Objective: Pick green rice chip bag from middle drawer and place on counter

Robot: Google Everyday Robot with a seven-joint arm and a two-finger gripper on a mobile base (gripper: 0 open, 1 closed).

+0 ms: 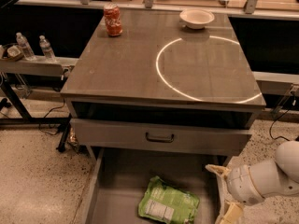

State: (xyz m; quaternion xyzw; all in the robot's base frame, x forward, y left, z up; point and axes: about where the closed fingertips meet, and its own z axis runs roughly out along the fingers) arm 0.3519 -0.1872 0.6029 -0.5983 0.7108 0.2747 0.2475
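The robot's gripper should next move to the middle of the green rice chip bag [172, 199] in the open drawer and close there.
The green rice chip bag [169, 204] lies flat on the floor of the pulled-out middle drawer [117, 190], label panel up, toward the drawer's front. My gripper [223, 192] is at the lower right, over the drawer's right wall, to the right of the bag and apart from it. Its cream fingers [216, 170] are spread open and hold nothing. The counter [140, 64] is the glossy grey-brown top above, with a bright ring of light reflected on its right half.
A red can [112, 19] stands at the counter's back left and a white bowl [196, 17] at the back right. A closed drawer front with a dark handle [159, 137] sits above the open drawer. Water bottles [32, 46] stand on a side shelf at left.
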